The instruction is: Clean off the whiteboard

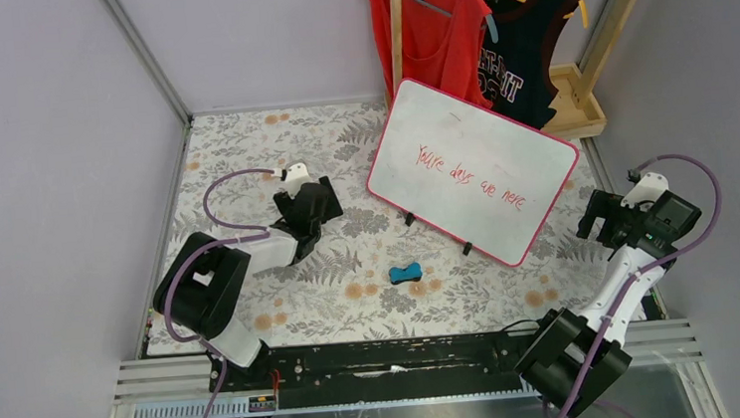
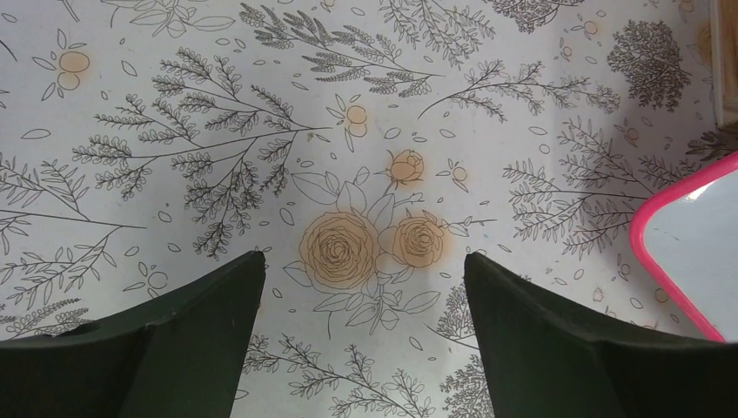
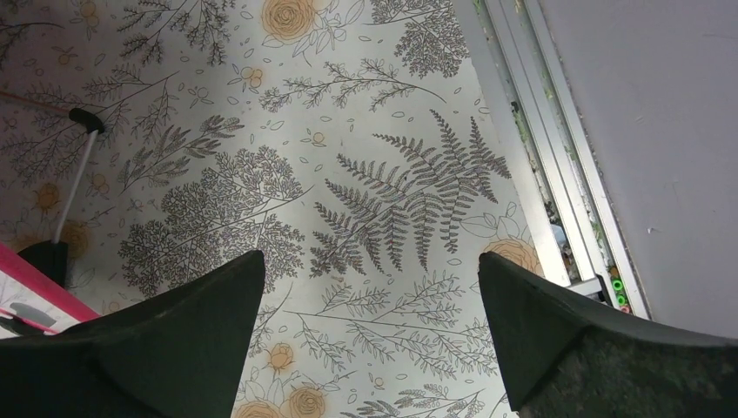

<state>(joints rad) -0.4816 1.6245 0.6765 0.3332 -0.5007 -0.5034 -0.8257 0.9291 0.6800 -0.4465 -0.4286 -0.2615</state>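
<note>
Next, my left gripper moves to the narrow middle of the blue eraser (image 1: 405,274) on the floral cloth and closes there.
The whiteboard (image 1: 472,166) stands tilted on small black feet at the centre right, with a pink-red frame and red handwriting across it. Its pink corner shows in the left wrist view (image 2: 687,244) and in the right wrist view (image 3: 35,292). A small blue bone-shaped eraser (image 1: 405,273) lies on the floral cloth in front of the board. My left gripper (image 1: 309,214) is open and empty, left of the board; its jaws stand wide apart (image 2: 364,270). My right gripper (image 1: 606,212) is open and empty, just right of the board's lower corner (image 3: 370,270).
A red top (image 1: 432,34) and a dark top (image 1: 522,37) hang on a wooden rack (image 1: 576,93) behind the board. Grey walls close both sides. A metal rail (image 3: 557,174) runs along the cloth's right edge.
</note>
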